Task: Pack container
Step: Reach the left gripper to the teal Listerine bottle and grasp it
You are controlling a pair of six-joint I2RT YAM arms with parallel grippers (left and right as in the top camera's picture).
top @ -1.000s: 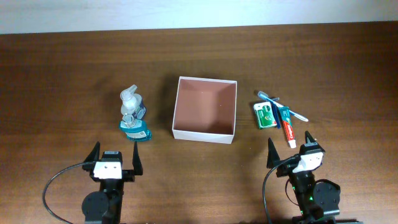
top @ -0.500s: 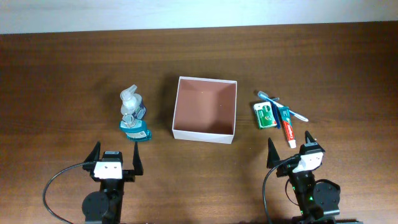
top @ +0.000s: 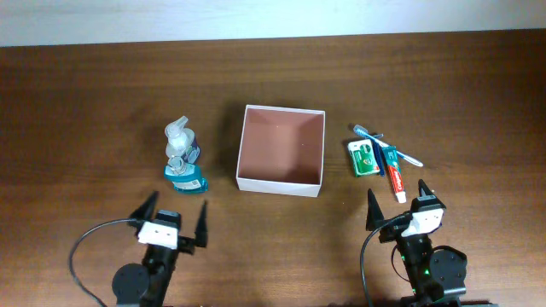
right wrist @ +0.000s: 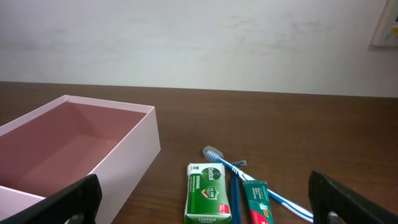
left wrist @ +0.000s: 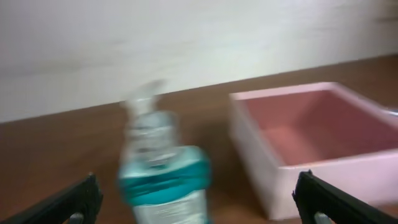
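Note:
The left gripper should next close on the clear cap (top: 176, 163) (left wrist: 154, 135) of the teal mouthwash bottle, in front of the clear pump bottle.
The container (top: 281, 149), a white square box with a pinkish-brown inside, stands open and empty at the table's middle. It also shows in the left wrist view (left wrist: 311, 134) and the right wrist view (right wrist: 74, 140). My left gripper (top: 177, 213) is open and empty, just in front of a teal mouthwash bottle (top: 185, 176) with a clear pump bottle (top: 179, 136) behind it. The teal bottle (left wrist: 165, 180) looks blurred between my fingers. My right gripper (top: 396, 194) is open and empty, in front of a green soap packet (right wrist: 208, 193), toothbrush (right wrist: 236, 165), blue razor (right wrist: 235, 196) and toothpaste (right wrist: 256, 199).
The dark wooden table (top: 85, 102) ends at a white wall at the back. The toiletries to the right of the box lie close together, toothbrush (top: 388, 147) across the toothpaste (top: 394, 175).
My left gripper has shifted right and turned toward the box; its wrist view is blurred by motion. The right gripper and all objects have not moved.

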